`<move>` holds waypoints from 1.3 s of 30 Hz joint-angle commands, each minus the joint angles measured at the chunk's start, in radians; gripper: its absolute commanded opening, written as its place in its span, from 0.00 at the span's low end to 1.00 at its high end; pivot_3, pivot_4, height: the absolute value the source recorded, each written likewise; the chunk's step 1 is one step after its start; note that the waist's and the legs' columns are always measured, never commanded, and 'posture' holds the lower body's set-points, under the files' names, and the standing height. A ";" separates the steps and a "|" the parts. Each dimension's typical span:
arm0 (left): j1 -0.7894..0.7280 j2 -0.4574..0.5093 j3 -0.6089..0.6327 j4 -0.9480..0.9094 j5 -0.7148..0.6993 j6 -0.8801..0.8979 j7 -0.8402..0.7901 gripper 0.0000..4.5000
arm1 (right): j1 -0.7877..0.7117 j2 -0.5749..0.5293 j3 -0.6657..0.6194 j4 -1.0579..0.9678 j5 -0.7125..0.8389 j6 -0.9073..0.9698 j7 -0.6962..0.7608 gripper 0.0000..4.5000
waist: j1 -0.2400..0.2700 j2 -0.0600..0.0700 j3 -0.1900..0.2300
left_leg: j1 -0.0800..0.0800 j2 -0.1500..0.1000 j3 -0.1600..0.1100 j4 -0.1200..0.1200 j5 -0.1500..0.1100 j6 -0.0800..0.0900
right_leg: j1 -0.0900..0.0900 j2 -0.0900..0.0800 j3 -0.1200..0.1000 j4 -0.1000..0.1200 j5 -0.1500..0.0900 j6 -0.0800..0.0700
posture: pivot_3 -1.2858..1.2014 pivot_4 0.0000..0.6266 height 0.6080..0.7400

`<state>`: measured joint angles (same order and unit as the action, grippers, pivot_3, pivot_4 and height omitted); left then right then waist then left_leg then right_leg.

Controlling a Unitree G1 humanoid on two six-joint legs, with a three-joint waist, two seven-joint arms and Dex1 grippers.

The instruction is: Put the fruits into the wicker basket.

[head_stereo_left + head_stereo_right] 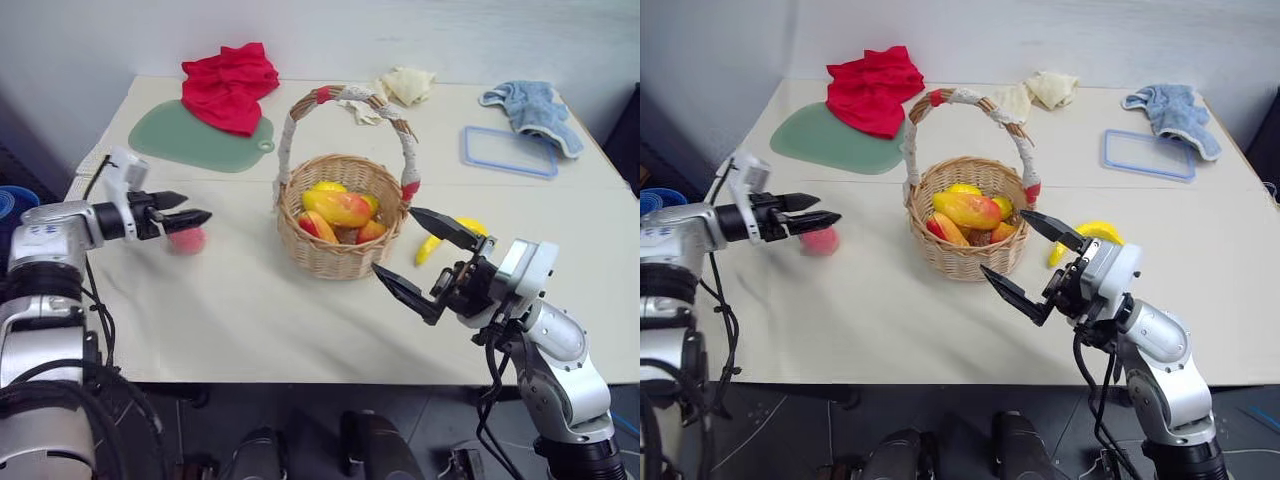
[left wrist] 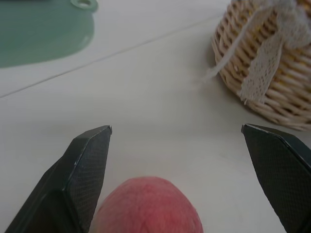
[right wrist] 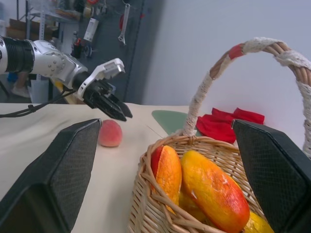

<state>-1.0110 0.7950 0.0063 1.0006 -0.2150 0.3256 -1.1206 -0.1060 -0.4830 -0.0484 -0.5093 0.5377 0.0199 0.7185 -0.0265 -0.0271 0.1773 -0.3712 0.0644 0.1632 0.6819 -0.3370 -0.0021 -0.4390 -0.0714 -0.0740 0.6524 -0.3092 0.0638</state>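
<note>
My right gripper closes next on the yellow banana's end farther from the wicker basket [image 1: 482,229].
The wicker basket [image 1: 340,262] stands mid-table and holds several yellow-red mango-like fruits [image 1: 338,207]. To its left a pink-red peach [image 1: 187,240] lies on the table. My left gripper [image 1: 198,207] hovers open just over it, and the left wrist view shows the peach [image 2: 148,206] low between the spread fingers. A yellow banana [image 1: 450,240] lies right of the basket, partly hidden by my right gripper [image 1: 394,240]. That gripper is open and empty, raised at the basket's front right. The right wrist view looks over the basket's [image 3: 160,213] fruit toward the peach [image 3: 110,133].
A green cutting board [image 1: 195,140] with a red cloth [image 1: 230,85] on it lies at the back left. At the back right are a clear blue-rimmed tray [image 1: 508,150] and a blue cloth [image 1: 535,108]. A cream cloth [image 1: 400,88] sits behind the basket.
</note>
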 commanded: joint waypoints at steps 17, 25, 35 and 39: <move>0.083 0.055 -0.053 0.078 0.190 -0.176 -0.096 0.61 | 0.034 -0.002 -0.023 -0.105 -0.007 0.033 -0.075 1.00 | 0.000 -0.002 -0.001 | 0.002 0.001 0.006 0.001 0.000 0.000 | -0.005 -0.006 0.000 0.005 -0.001 -0.001 | 0.52 0.24 1.00; 0.138 -0.026 0.076 -0.440 -0.106 0.014 -0.274 0.60 | 0.054 -0.041 -0.078 -0.099 -0.023 0.053 -0.072 1.00 | 0.013 -0.003 0.000 | 0.000 0.002 0.005 0.003 0.001 0.000 | -0.005 -0.007 -0.001 0.007 -0.001 -0.001 | 0.52 0.24 1.00; 0.097 -0.390 -0.094 -0.970 -0.134 0.317 0.150 0.60 | 0.185 -0.048 -0.201 -0.104 -0.034 0.042 -0.092 1.00 | 0.026 -0.004 0.000 | 0.003 -0.001 0.002 0.005 0.002 0.002 | 0.000 -0.006 0.011 0.004 0.001 0.001 | 0.52 0.24 1.00; 0.042 -0.527 -0.152 -0.857 -0.011 0.189 0.325 0.60 | 0.247 -0.008 -0.162 -0.167 -0.070 0.032 -0.126 1.00 | 0.022 -0.003 -0.001 | 0.004 -0.002 0.002 0.005 0.002 0.001 | 0.000 -0.002 0.014 0.005 0.001 0.001 | 0.52 0.24 1.00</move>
<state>-0.9472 0.2805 -0.1553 0.1308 -0.2519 0.5564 -0.8524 0.1359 -0.4964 -0.2132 -0.6115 0.4768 0.0723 0.6091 -0.0042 -0.0305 0.1768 -0.3668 0.0622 0.1645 0.6856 -0.3351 -0.0017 -0.4403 -0.0729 -0.0589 0.6574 -0.3085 0.0644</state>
